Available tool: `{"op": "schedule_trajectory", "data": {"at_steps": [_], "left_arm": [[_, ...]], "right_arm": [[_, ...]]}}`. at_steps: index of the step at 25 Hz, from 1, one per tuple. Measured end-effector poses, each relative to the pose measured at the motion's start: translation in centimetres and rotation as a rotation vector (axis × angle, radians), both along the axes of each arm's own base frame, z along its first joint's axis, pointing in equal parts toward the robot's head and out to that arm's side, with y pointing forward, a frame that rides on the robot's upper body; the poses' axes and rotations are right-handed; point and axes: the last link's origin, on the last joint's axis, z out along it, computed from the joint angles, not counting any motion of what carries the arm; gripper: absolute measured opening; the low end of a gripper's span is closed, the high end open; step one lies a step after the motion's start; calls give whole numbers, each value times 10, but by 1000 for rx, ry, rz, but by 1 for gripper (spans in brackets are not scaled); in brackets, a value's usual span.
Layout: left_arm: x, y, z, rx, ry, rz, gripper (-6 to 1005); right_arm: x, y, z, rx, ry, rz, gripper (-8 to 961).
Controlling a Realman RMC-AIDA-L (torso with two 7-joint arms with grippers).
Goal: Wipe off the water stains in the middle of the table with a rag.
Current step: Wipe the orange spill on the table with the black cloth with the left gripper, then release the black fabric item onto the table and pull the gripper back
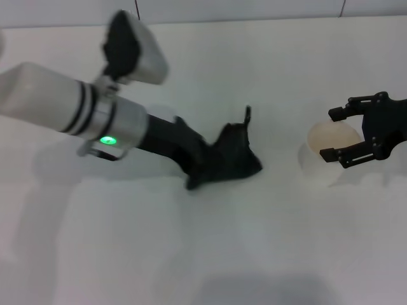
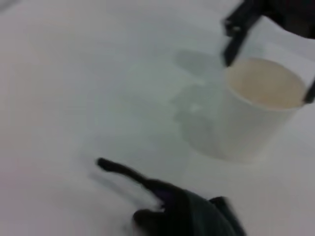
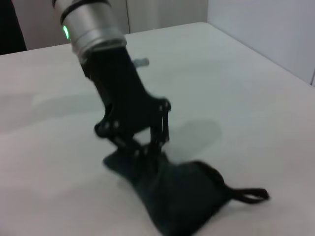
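Observation:
I will let go of the black rag with my left gripper on the table (image 1: 172, 158) beneath its black base, farther from the white cup.
My left gripper (image 1: 202, 166) is shut on a black rag (image 1: 234, 157) and presses it onto the white table (image 1: 191, 254) near the middle. The rag lies bunched, with a thin loop sticking out at its far side. It also shows in the left wrist view (image 2: 192, 216) and in the right wrist view (image 3: 182, 196), where the left gripper (image 3: 143, 151) pinches its edge. No orange-brown puddle shows in any view; the rag may cover it. My right gripper (image 1: 329, 135) is open at the right, one finger on each side of a white cup (image 1: 331, 145).
The white cup (image 2: 256, 113) is beige inside and stands upright to the right of the rag, with a stretch of bare table between them. The right gripper's fingers (image 2: 235, 37) flank its rim. The table's far edge meets a wall.

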Motion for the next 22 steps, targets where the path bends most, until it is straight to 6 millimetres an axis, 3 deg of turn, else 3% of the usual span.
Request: {"op": "schedule_trajectory", "data": {"at_steps": [8, 17, 22], "left_arm": [[-35, -5, 46, 103, -16, 77, 94], [-54, -12, 50, 116, 14, 104, 97], [-65, -9, 65, 190, -25, 133, 135]], "right_arm": [[0, -1, -2, -2, 8, -1, 870], [1, -3, -6, -9, 30, -11, 870], [5, -5, -6, -7, 37, -25, 870]]}}
